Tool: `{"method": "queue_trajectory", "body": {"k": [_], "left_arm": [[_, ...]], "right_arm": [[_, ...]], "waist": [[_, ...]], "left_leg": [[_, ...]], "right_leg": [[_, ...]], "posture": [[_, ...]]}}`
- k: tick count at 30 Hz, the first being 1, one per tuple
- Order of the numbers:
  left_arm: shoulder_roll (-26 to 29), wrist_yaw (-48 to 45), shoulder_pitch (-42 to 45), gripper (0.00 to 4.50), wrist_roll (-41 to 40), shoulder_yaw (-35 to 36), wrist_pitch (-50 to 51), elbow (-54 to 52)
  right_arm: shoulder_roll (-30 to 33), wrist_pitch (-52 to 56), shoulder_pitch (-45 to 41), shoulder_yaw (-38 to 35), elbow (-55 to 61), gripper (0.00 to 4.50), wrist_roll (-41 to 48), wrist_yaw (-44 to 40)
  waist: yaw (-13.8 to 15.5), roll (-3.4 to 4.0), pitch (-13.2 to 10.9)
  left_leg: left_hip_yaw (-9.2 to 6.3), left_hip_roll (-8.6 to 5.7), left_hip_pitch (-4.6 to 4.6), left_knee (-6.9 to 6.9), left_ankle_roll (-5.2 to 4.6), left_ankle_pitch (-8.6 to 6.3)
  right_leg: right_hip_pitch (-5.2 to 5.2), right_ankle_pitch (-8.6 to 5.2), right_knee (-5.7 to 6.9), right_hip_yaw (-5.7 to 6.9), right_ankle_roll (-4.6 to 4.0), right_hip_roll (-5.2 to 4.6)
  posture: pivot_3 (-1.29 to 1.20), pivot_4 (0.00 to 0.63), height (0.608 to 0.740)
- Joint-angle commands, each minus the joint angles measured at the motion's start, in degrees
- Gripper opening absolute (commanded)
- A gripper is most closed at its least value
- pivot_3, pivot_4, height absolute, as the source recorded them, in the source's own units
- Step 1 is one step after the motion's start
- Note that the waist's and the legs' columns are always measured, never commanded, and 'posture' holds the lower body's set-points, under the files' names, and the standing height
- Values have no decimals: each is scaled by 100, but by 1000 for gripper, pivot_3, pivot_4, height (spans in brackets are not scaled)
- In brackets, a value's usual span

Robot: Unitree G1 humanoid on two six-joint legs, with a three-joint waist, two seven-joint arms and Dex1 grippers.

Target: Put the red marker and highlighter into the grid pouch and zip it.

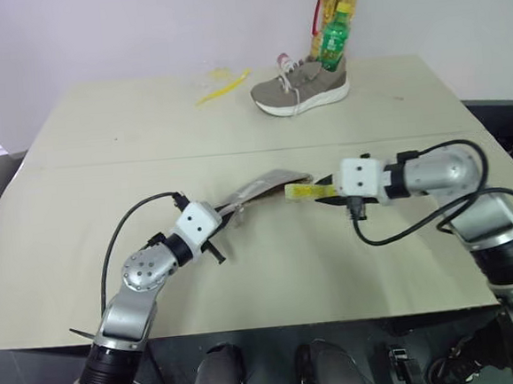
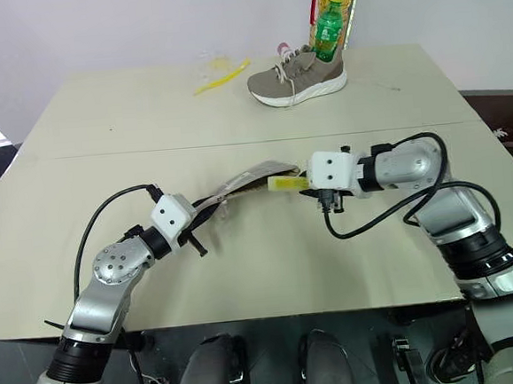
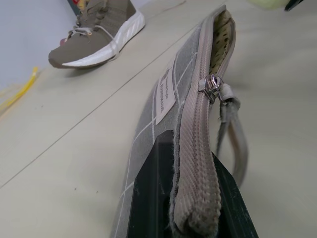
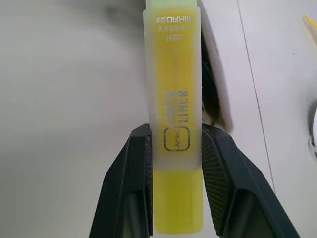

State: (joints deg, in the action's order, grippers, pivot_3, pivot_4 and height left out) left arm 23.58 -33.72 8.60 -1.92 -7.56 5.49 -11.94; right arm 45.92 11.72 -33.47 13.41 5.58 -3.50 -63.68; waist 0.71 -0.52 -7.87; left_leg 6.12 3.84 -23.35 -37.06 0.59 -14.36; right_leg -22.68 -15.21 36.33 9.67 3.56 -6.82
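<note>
Next, my right gripper releases the highlighter, now close to the pouch's open end, inside the opening of the grid pouch (image 1: 277, 190) (image 4: 210, 87) that my left gripper holds up.
My left gripper (image 1: 226, 210) is shut on one end of the grid pouch (image 1: 263, 185), a grey fabric pouch with white grid lines, and holds it up off the table. In the left wrist view the pouch (image 3: 166, 94) shows its white label, its zipper pull and an open mouth at the far end. Clamped in my right gripper (image 1: 329, 192) is the highlighter (image 1: 308, 191), a chunky yellow bar (image 4: 173, 99) pointing at the pouch's open end and close to it. The red marker is out of view.
A tan shoe (image 1: 302, 87) stands at the back of the table with a green bottle (image 1: 334, 38) and a taller yellow bottle behind it. A thin yellow strip (image 1: 222, 86) lies to its left. The beige table (image 1: 272, 280) stretches bare toward the front edge.
</note>
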Motion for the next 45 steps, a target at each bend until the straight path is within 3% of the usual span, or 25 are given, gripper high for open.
{"method": "queue_trajectory", "body": {"k": [1, 31, 45], "left_arm": [[-8, 7, 27, 0, -90, 68, -81, -184], [-49, -59, 16, 0, -117, -3, -112, -289], [-190, -83, 105, 0, -51, -207, -55, -371]], "right_arm": [[-127, -82, -337, 83, -55, 810, -304, 276], [-22, -972, -641, 533, -462, 810, -1646, 334], [-393, -696, -743, 766, 32, 810, -2110, 325]], "waist": [[-4, 0, 0], [-9, 1, 0], [-10, 1, 0]], "left_leg": [[1, 0, 0, 0, 0, 0], [6, 0, 1, 0, 1, 0], [6, 0, 0, 0, 1, 0]], "right_leg": [[0, 0, 1, 0, 0, 0], [-2, 0, 2, -1, 0, 2], [-2, 0, 2, -1, 0, 2]], "posture": [[0, 150, 702], [0, 150, 702], [0, 150, 702]]}}
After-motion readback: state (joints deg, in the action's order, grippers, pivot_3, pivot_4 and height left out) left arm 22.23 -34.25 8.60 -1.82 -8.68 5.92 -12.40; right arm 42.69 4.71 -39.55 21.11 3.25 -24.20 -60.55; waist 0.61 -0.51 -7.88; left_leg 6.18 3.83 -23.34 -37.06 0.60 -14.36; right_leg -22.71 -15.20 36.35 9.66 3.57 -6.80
